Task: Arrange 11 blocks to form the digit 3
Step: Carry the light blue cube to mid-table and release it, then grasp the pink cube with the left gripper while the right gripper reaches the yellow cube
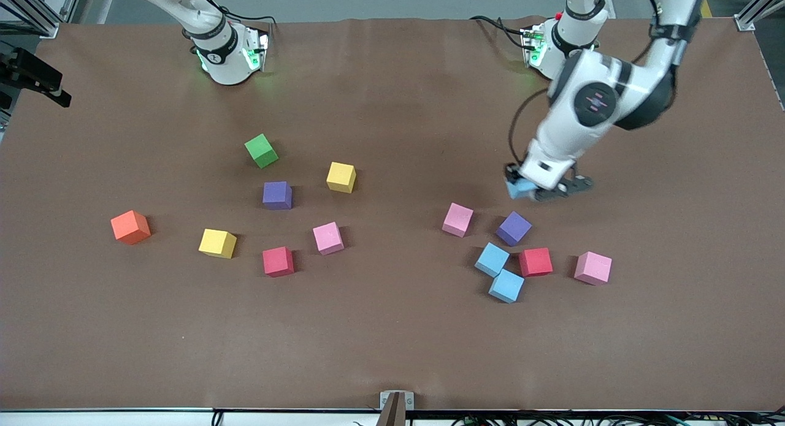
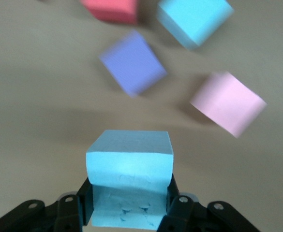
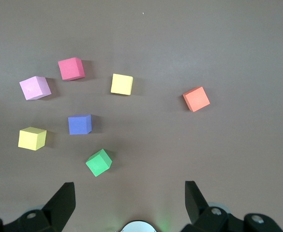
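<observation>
I will use my left gripper to place the light blue block, now held high above the table, on the open table (image 1: 388, 147) diagonally back toward my left arm's base from the nearer yellow block.
My left gripper (image 1: 522, 189) is shut on a light blue block (image 2: 129, 164), high above the cloth close to a pink block (image 1: 458, 219) and a purple block (image 1: 514, 228). Nearer the front camera lie two touching light blue blocks (image 1: 492, 259), a red block (image 1: 535, 262) and another pink block (image 1: 593, 268). Toward the right arm's end lie yellow (image 1: 341, 177), purple (image 1: 277, 195), pink (image 1: 328, 238), red (image 1: 278, 261) and yellow (image 1: 217, 243) blocks. All the other blocks lie scattered; no digit 3 shows. My right gripper (image 3: 130, 193) hangs open and empty high over that group.
A green cube (image 1: 261, 151) lies nearest the right arm's base (image 1: 227, 52). An orange cube (image 1: 130, 227) sits alone toward the right arm's end of the table. The brown cloth (image 1: 392, 340) covers the whole table.
</observation>
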Action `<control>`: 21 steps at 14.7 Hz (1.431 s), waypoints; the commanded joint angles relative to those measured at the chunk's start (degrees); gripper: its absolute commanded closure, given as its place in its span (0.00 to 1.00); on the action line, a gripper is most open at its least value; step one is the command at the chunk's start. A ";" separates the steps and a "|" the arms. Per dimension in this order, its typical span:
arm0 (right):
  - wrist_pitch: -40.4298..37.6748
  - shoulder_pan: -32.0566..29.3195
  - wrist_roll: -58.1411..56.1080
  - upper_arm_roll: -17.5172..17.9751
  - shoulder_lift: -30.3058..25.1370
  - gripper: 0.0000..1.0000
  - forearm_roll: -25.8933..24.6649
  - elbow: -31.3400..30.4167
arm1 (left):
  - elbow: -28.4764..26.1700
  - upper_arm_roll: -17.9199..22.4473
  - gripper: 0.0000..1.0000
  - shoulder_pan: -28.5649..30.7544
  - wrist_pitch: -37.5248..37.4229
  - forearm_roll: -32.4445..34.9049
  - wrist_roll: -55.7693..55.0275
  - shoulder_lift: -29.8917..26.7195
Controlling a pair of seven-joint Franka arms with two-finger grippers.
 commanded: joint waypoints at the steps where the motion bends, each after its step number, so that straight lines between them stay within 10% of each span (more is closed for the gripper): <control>1: 0.12 -0.52 0.50 0.10 0.73 0.00 -0.41 -0.08 | 0.64 -7.02 0.66 -1.24 2.24 1.09 -4.64 3.81; 10: 6.10 -3.60 0.32 -0.08 10.84 0.00 -2.16 -0.08 | 16.00 -7.57 0.66 -20.13 10.25 19.34 -27.14 27.98; 18: 8.03 7.80 10.31 0.36 14.10 0.00 -2.18 -2.10 | 18.40 -7.13 0.66 -24.71 10.25 22.27 -31.29 32.48; 21: 11.27 12.56 19.36 0.36 14.10 0.00 0.79 -3.94 | 18.75 -7.04 0.09 -24.71 10.07 22.27 -31.29 32.40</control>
